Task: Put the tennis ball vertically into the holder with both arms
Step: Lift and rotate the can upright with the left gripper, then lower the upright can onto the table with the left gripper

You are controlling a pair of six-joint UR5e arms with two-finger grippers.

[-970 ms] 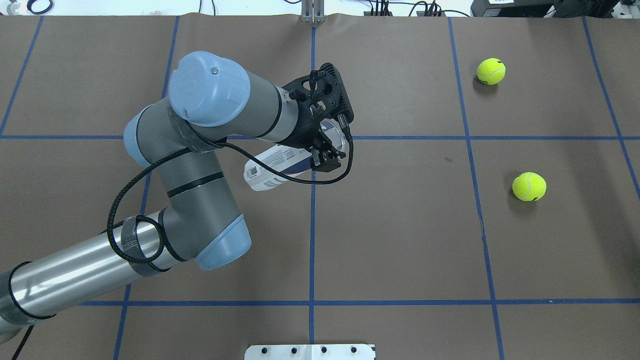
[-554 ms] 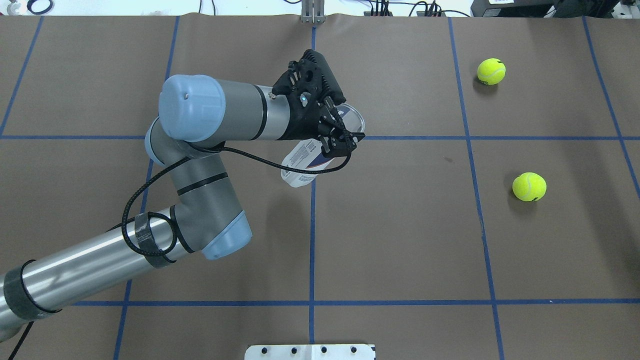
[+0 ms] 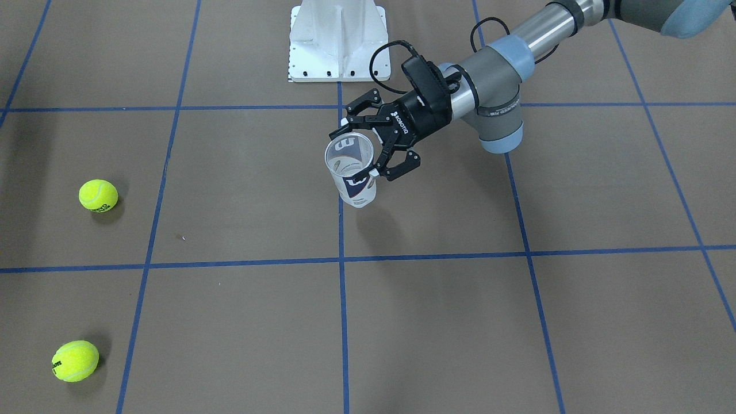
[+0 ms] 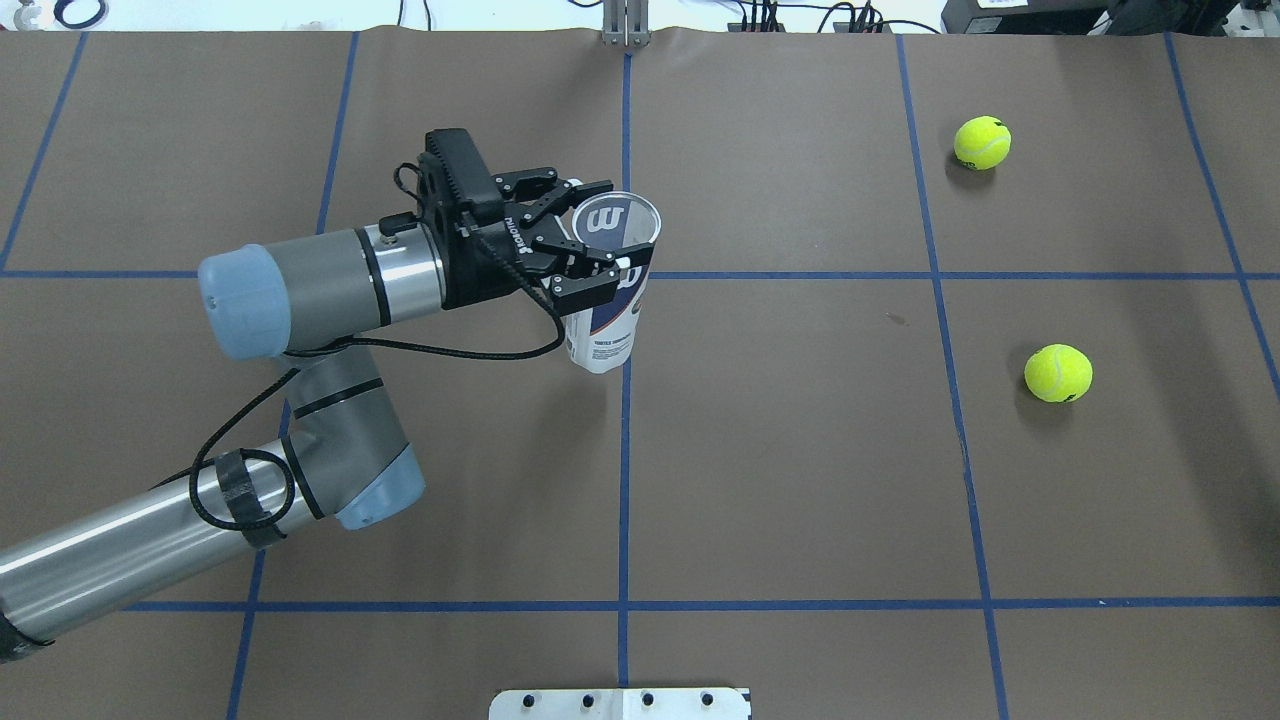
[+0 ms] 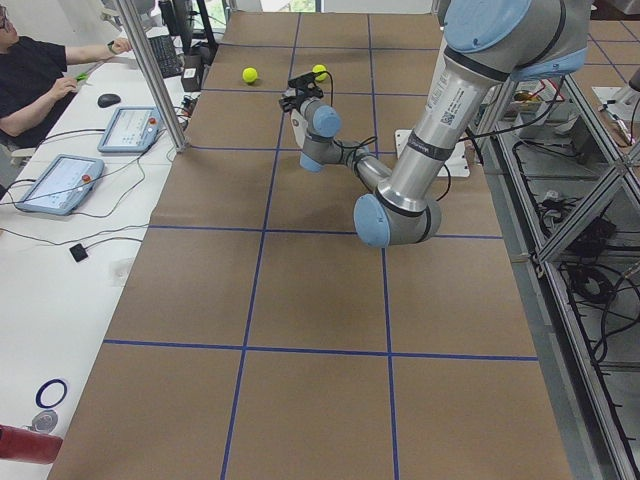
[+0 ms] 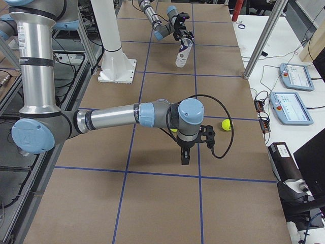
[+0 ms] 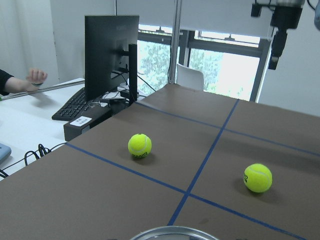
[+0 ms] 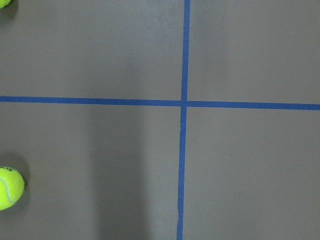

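The holder, which hangs above the table now, will go down on the brown table (image 3: 372, 219) close beside the blue centre line, and I will set it there with my left gripper.
The holder (image 4: 612, 300), a clear tube with a navy-and-white label, stands near upright with its open silver rim (image 4: 610, 218) facing up. It hangs above the table at the centre line. My left gripper (image 4: 598, 240) is shut on its upper part from the side; it also shows in the front view (image 3: 360, 148). The rim shows at the bottom of the left wrist view (image 7: 172, 233). Two tennis balls (image 4: 982, 142) (image 4: 1058, 373) lie on the table far to the right. My right gripper (image 6: 184, 158) points down above the table near one ball (image 6: 226, 124); I cannot tell if it is open.
The white pedestal base (image 3: 337, 40) stands at the table's near edge by the robot. The brown table (image 4: 800, 480) carries blue tape lines. An operator (image 5: 35, 85) sits beside tablets and a monitor at the side bench.
My left wrist has turned and pulled back to the left. The holder went from steeply tilted to near upright, its open rim now facing up. The balls have not moved.
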